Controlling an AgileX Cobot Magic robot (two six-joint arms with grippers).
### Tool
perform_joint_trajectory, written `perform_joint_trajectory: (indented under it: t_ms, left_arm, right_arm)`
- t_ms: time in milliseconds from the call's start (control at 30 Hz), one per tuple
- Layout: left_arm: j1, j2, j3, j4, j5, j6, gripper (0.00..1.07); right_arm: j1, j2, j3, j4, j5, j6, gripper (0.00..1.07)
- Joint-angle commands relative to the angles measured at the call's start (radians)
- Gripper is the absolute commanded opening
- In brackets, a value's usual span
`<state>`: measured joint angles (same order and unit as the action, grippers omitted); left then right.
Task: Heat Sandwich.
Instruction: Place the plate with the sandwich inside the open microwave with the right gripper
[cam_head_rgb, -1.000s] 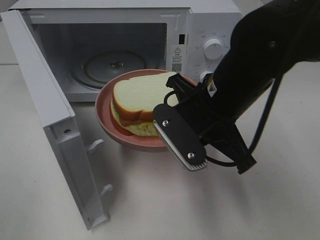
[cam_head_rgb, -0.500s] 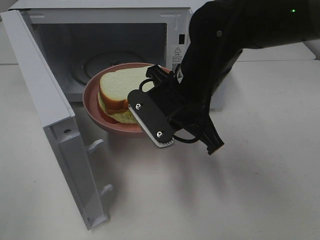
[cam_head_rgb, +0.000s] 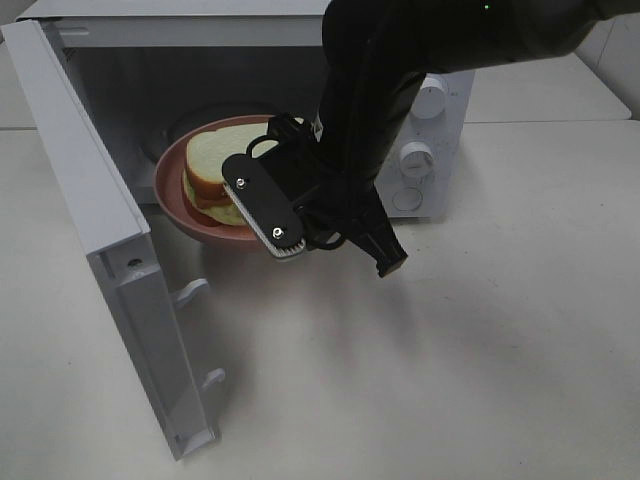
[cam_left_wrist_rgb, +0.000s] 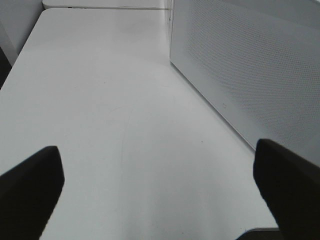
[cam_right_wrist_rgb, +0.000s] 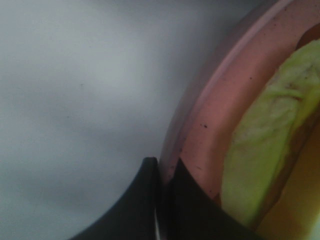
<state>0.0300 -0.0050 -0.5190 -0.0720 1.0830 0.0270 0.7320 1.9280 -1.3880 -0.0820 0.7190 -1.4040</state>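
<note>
My right gripper will release the pink plate, now held at the open microwave's mouth, on the microwave's bottom, midway (cam_head_rgb: 236, 147) between the inner sides.
The sandwich (cam_head_rgb: 214, 160), toasted bread with a yellow-green layer, lies on a round pink plate (cam_head_rgb: 172, 212). My right gripper (cam_head_rgb: 252, 196) is shut on the plate's right rim and holds it at the mouth of the open microwave (cam_head_rgb: 120, 80). In the right wrist view the right gripper (cam_right_wrist_rgb: 165, 171) pinches the pink plate rim (cam_right_wrist_rgb: 200, 125), with the sandwich (cam_right_wrist_rgb: 265, 135) just beyond. My left gripper (cam_left_wrist_rgb: 160, 195) hangs open over bare table, next to the microwave's open door (cam_left_wrist_rgb: 250, 65). It holds nothing.
The microwave door (cam_head_rgb: 90, 200) stands swung out to the left, with its latch hooks (cam_head_rgb: 190, 292) toward the front. Two control knobs (cam_head_rgb: 430, 95) sit on the panel behind my right arm. White table (cam_head_rgb: 450, 380) spreads in front and to the right.
My right arm has carried the plate and sandwich left and back, from in front of the microwave to its opening. The left gripper has stayed open.
</note>
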Motion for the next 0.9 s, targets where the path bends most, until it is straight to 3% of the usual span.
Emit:
perform_joint_trajectory:
  t_ms: [33, 900]
  left_arm:
    - [0.005, -0.004, 0.002, 0.0, -0.014, -0.001, 0.98]
    - [0.005, -0.004, 0.002, 0.0, -0.014, -0.001, 0.98]
  right_arm:
    - [0.003, 0.034, -0.071, -0.006, 0.033, 0.015, 0.0]
    - [0.003, 0.269, -0.462, -0.034, 0.163, 0.223, 0.0]
